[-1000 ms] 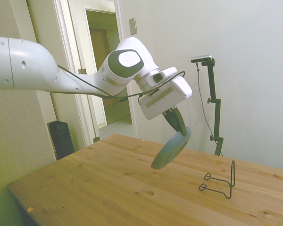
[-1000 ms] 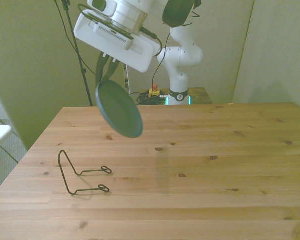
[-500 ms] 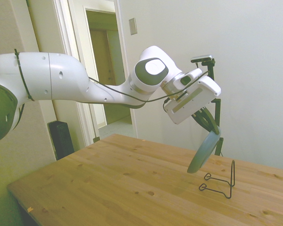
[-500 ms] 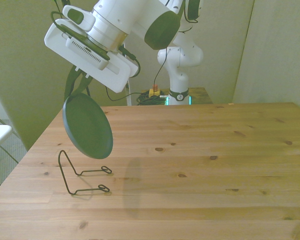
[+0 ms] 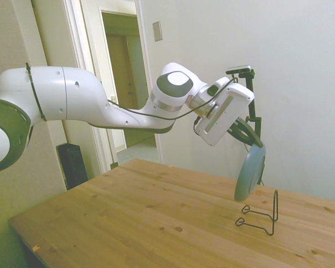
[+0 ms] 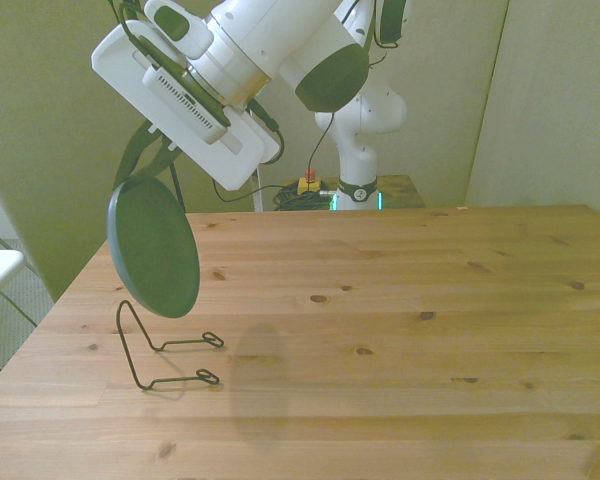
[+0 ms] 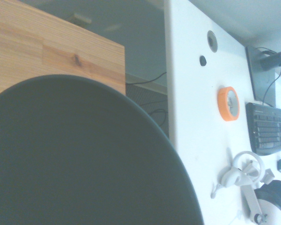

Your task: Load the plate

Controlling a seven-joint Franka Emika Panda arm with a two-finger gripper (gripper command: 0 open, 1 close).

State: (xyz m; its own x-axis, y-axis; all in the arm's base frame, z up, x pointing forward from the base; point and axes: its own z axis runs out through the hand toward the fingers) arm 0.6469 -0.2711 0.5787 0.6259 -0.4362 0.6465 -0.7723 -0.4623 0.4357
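Note:
I should release the grey-green plate on the thin black wire stand [image 6: 149,327] with my gripper, so that it leans against the stand's raised back.
The grey-green plate [image 5: 250,172] hangs nearly upright in the air, held by its upper rim. My gripper [image 5: 252,143] is shut on that rim. In the front view the plate [image 6: 152,247] shows its dark face and hovers just above the thin black wire stand [image 6: 162,346], which rests on the table near the front view's left edge. From the side, the plate's lower edge is a little above and to the left of the wire stand [image 5: 261,215]. The lower left of the wrist view is filled by the plate [image 7: 79,159].
The wooden table [image 6: 400,330] stretches out to the front view's right of the stand. Past the table edge, the wrist view shows a white desk [image 7: 196,117] with an orange round object [image 7: 228,103] and a keyboard [image 7: 267,127].
The arm has carried the plate further toward the wire stand and tipped it more upright. It now hangs almost vertically just above the stand.

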